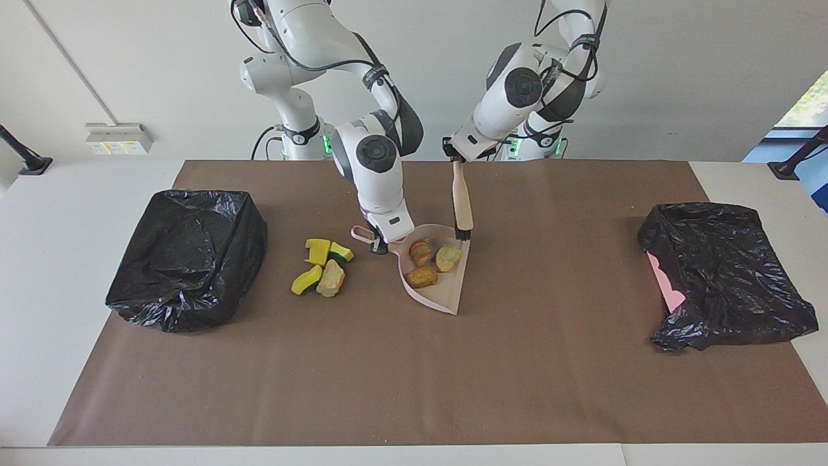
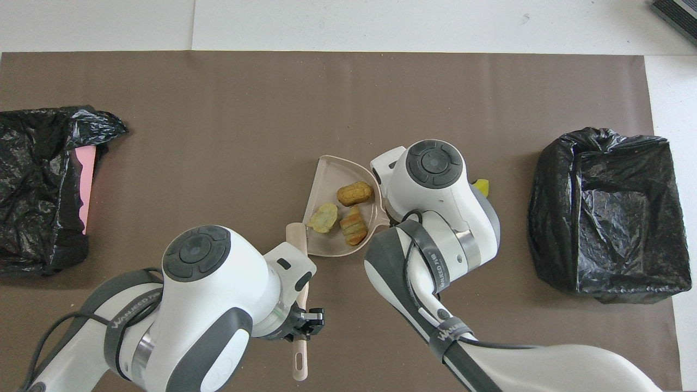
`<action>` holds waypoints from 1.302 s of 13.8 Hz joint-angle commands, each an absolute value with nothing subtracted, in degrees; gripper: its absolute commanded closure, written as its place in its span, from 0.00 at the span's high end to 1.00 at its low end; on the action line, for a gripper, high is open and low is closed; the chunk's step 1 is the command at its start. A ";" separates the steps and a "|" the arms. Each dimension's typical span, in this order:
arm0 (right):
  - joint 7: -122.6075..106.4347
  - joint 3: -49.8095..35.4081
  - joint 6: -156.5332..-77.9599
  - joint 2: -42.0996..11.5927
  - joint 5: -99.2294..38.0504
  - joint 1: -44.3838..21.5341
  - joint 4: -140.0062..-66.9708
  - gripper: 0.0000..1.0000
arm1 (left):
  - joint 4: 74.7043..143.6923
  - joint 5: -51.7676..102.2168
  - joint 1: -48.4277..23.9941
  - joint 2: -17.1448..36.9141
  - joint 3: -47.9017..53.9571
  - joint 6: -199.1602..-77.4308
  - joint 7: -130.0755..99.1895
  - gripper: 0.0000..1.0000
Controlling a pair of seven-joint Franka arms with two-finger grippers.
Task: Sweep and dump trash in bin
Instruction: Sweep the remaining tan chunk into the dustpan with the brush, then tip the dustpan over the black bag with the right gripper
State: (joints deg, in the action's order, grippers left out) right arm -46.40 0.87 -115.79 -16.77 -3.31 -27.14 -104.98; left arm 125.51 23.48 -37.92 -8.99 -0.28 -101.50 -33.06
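Note:
The brush will go down from my left gripper onto the bare brown mat (image 2: pixel 343 343) between my arms.
A pale pink dustpan (image 1: pixel 446 294) lies mid-table with three golden-brown and beige trash pieces (image 1: pixel 422 277) in it; it also shows in the overhead view (image 2: pixel 332 174). My right gripper (image 1: pixel 378 243) is shut on its handle. My left gripper (image 1: pixel 456 154) is shut on the wooden handle of a brush (image 1: pixel 460 194), whose dark bristles rest at the dustpan's mouth corner nearest the robots. More trash (image 1: pixel 317 251), yellow sponge wedges and a beige chunk, lies on the mat beside the dustpan, toward the right arm's end. The overhead view shows the left gripper (image 2: pixel 307 321) on the brush (image 2: pixel 295 239).
An open bin lined with a black bag (image 1: pixel 187 259) stands at the right arm's end, also in the overhead view (image 2: pixel 607 212). A crumpled black bag over something pink (image 1: pixel 724 285) lies at the left arm's end. A brown mat (image 1: pixel 414 388) covers the table.

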 commanded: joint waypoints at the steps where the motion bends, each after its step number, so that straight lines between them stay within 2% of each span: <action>1: -50.96 0.44 -111.20 -10.65 -3.34 -22.34 -105.65 0.00 | 130.24 22.06 -39.19 -12.56 1.40 -102.30 -40.50 0.00; 3: -53.60 0.44 -107.77 -6.87 -3.69 -18.13 -105.38 0.00 | 131.83 22.06 -41.30 -12.57 4.64 -107.02 -50.91 0.00; 6: -58.08 0.88 -101.97 -2.04 -3.78 -10.75 -103.28 0.00 | 133.33 22.06 -48.14 -12.13 5.36 -111.79 -57.56 0.00; 9: -62.48 1.23 -97.66 2.62 -3.69 -2.32 -103.27 0.00 | 138.93 22.06 -55.26 -11.60 5.54 -123.27 -59.33 0.00; 11: -69.04 1.32 -95.46 3.34 -3.08 5.58 -103.27 0.00 | 139.48 22.06 -55.37 -11.16 5.54 -124.54 -58.45 0.00; 14: -78.20 1.49 -96.67 3.34 2.86 13.86 -103.27 0.00 | 140.36 22.06 -55.20 -10.55 5.54 -125.24 -48.81 0.00; 18: -82.87 1.67 -102.11 3.34 12.02 19.76 -103.27 0.00 | 141.15 22.93 -53.27 -8.35 5.54 -125.60 -41.93 0.00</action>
